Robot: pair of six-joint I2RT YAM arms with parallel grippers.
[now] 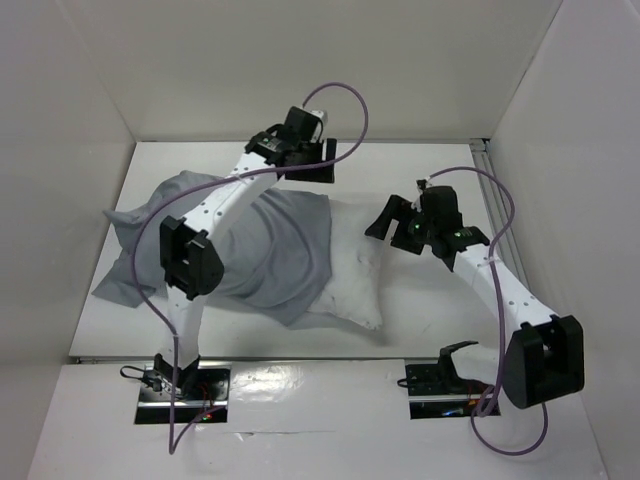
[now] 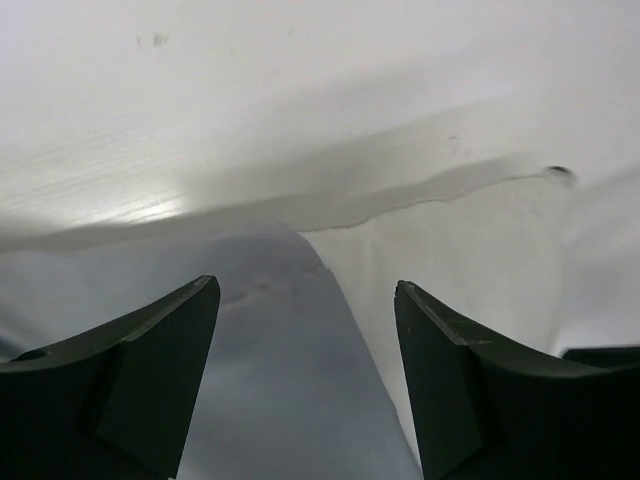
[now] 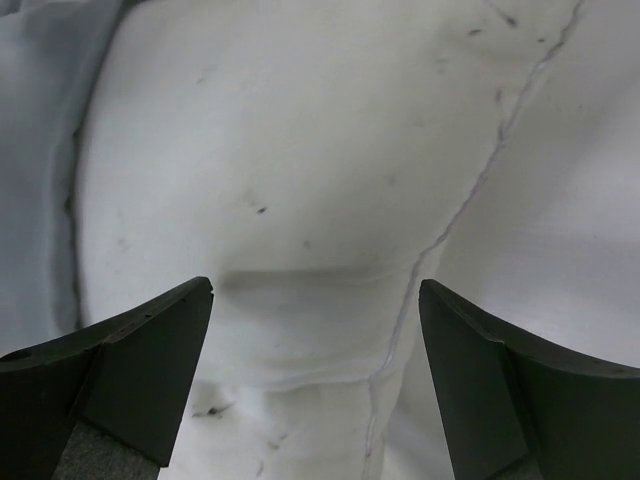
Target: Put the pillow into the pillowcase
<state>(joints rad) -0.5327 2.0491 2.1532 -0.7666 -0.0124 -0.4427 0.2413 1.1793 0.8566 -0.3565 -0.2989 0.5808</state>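
My right gripper needs to pinch the pillow's side (image 1: 374, 250) while my left gripper pulls the pillowcase's far corner over the pillow's end, because that corner stops short of it.
The white pillow (image 1: 352, 268) lies across the middle of the table. Its left part is under the grey pillowcase (image 1: 262, 250), and its right end is bare. My left gripper (image 1: 310, 165) hangs open above the pillowcase's far edge. In the left wrist view its open jaws (image 2: 305, 283) frame grey pillowcase cloth (image 2: 280, 360), touching nothing. My right gripper (image 1: 395, 228) is open over the pillow's right end. In the right wrist view the speckled pillow (image 3: 290, 150) fills the space between and beyond my right gripper's (image 3: 315, 284) parted fingers, with a strip of pillowcase (image 3: 35, 150) at the left.
White walls enclose the table (image 1: 420, 315) on the left, back and right. A metal rail (image 1: 492, 190) runs along the right side. Purple cables loop from both arms. The arm bases (image 1: 180, 385) sit at the near edge.
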